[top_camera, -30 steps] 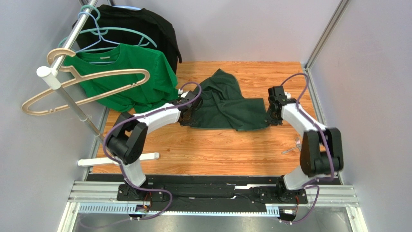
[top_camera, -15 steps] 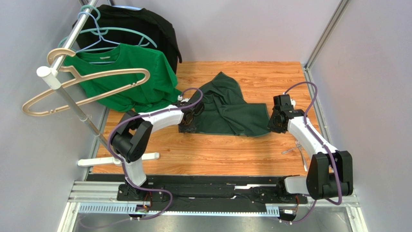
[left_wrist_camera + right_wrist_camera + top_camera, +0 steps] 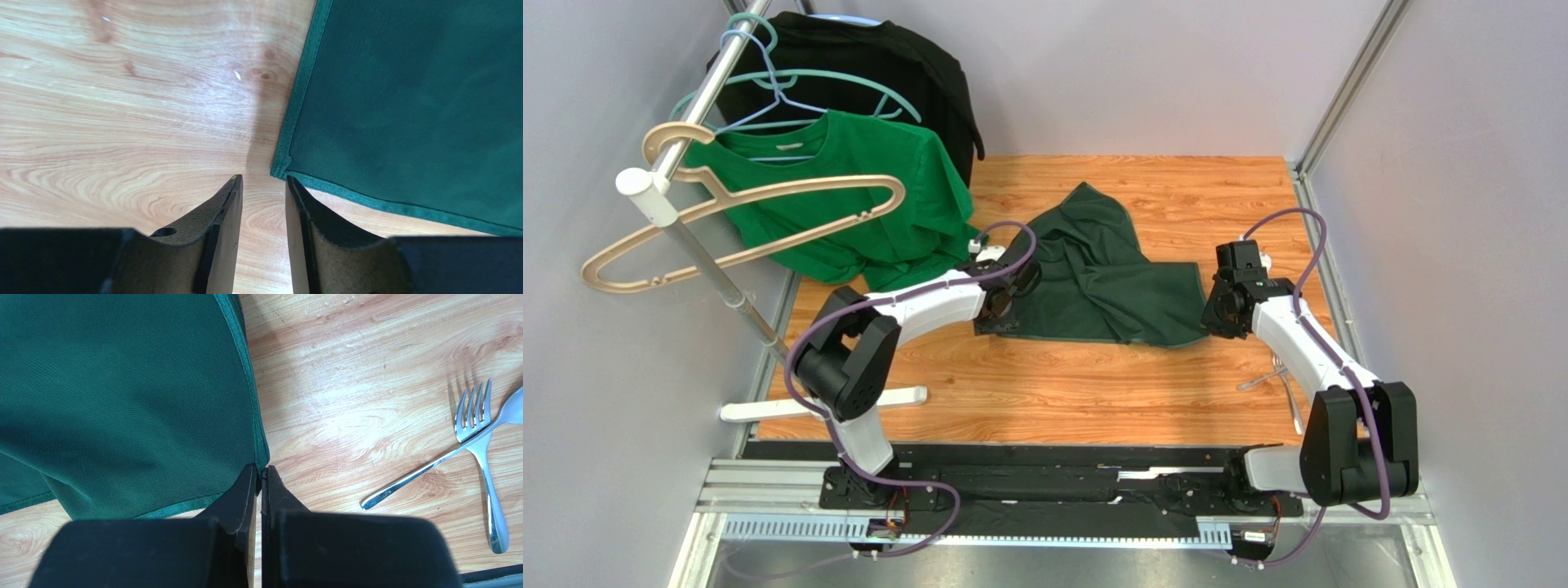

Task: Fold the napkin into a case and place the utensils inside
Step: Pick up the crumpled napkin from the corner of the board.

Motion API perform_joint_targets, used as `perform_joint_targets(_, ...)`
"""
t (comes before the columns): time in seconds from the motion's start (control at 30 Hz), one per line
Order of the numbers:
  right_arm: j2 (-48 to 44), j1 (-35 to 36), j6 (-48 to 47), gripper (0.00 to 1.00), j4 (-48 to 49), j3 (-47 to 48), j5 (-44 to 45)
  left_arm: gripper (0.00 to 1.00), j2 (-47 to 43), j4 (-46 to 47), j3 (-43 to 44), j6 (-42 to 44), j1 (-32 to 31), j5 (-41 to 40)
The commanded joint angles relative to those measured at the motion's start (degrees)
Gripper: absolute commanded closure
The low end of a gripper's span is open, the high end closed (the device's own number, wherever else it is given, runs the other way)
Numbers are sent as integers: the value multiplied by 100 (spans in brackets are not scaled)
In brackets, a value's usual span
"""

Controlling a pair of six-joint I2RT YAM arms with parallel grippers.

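The napkin's hemmed corner is beyond my left gripper's open fingers, so it should pinch that corner (image 3: 282,168) before both grippers lift and spread the rumpled napkin.
The dark green napkin (image 3: 1100,276) lies partly spread and rumpled in the middle of the wooden table. My left gripper (image 3: 994,316) is at its near-left corner. In the left wrist view this gripper (image 3: 263,180) is open, with only bare wood between its fingers, and the napkin's (image 3: 405,110) hemmed corner lies just beyond the right fingertip. My right gripper (image 3: 1215,314) is at the near-right corner. In the right wrist view it (image 3: 263,470) is shut on that corner of the napkin (image 3: 123,398). A fork (image 3: 488,490) and spoon (image 3: 430,468) lie crossed on the wood to the right.
A clothes rack (image 3: 707,263) stands at the left with a bright green T-shirt (image 3: 854,202), a black garment (image 3: 891,67) and hangers (image 3: 732,214). Grey walls close in both sides. The utensils (image 3: 1271,368) lie near the table's right edge by the right arm.
My left gripper has opened and let go of the napkin's corner. The right arm pulled its corner to the right and nearer, spreading the napkin flatter.
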Motion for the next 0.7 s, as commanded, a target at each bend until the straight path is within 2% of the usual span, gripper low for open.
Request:
perform_joint_targets(0.0, -77, 31, -58, 100, 141, -17, -16, 58, -398, 30, 18, -202, -35, -307)
perform_joint_targets(0.23, -121, 31, -84, 100, 132, -17, -16, 54, 418, -75, 360, -202, -43, -167)
perform_joint_targets(0.43, -139, 31, -75, 100, 141, -43, -16, 53, 753, -5, 457, -210, -35, -123)
perform_joint_targets(0.53, -165, 31, -67, 100, 88, -8, 10, 62, 692, 48, 238, -403, -26, -70)
perform_joint_targets(0.57, -209, 31, -49, 100, 62, -8, 10, 72, 657, 126, 151, -430, -26, -44)
perform_joint_targets(0.67, -323, 31, -5, 100, 27, 10, 45, 86, 481, 399, -227, -579, -34, 0)
